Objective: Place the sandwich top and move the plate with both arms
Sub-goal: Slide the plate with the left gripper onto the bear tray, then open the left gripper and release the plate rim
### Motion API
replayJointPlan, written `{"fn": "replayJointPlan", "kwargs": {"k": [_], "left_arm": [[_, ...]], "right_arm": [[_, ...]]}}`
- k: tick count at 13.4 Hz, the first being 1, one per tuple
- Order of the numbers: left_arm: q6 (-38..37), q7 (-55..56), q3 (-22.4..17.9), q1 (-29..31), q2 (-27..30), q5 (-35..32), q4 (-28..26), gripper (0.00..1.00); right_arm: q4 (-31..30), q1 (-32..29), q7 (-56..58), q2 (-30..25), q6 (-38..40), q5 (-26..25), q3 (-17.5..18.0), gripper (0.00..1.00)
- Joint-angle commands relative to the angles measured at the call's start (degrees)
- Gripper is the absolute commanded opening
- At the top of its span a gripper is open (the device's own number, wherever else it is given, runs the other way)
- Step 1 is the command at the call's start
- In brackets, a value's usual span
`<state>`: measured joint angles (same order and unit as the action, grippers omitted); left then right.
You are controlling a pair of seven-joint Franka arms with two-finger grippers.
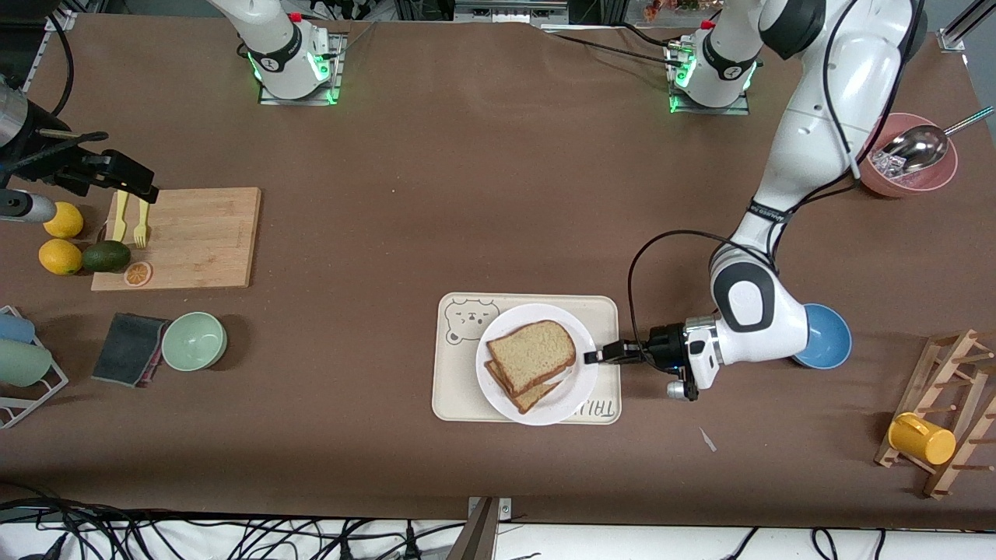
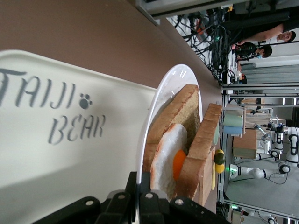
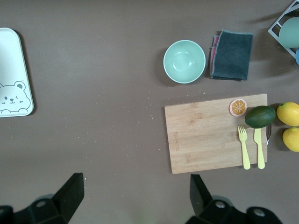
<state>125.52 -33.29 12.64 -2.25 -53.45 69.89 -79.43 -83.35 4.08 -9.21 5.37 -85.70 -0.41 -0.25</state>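
The robot's left gripper will release the white plate on the cream bear-print tray, close up (image 1: pixel 517 365) against the bear's face.
The white plate (image 1: pixel 573 389) hangs just above the cream bear-print tray (image 1: pixel 459 389). On it lies a bread slice with a fried egg (image 2: pixel 168 158), and the sandwich top (image 1: pixel 533 354) lies on the egg, turned a little against the lower slice. My left gripper (image 1: pixel 593 358) is shut on the plate's rim at the edge toward the left arm's end; the left wrist view shows its jaws (image 2: pixel 142 175) pinching the rim (image 2: pixel 161 93) beside the top slice (image 2: pixel 205 149). My right gripper (image 1: pixel 134 183) hangs open and empty over the wooden board's end (image 3: pixel 135 179).
A wooden cutting board (image 1: pixel 191 237) carries yellow cutlery, an orange slice and an avocado, with lemons (image 1: pixel 61 257) beside it. A green bowl (image 1: pixel 194 341) and a dark cloth (image 1: pixel 128 348) lie nearer the camera. A blue bowl (image 1: pixel 829 334), a pink bowl (image 1: pixel 910 167) and a mug rack (image 1: pixel 945 424) stand at the left arm's end.
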Motion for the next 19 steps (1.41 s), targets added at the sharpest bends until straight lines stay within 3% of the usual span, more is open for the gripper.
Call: {"fn": "replayJointPlan", "kwargs": {"k": [1, 19], "left_arm": [[0.25, 1.38, -0.25, -1.18, -4.37, 1.57, 6.21, 0.00], [1.66, 0.24, 0.28, -3.55, -5.34, 1.13, 3.32, 0.00]], "right_arm": [[0.38, -0.03, -0.19, 0.16, -0.16, 0.05, 0.07, 1.00], [-0.41, -0.03, -0.02, 0.08, -1.31, 0.14, -0.11, 1.00]]}}
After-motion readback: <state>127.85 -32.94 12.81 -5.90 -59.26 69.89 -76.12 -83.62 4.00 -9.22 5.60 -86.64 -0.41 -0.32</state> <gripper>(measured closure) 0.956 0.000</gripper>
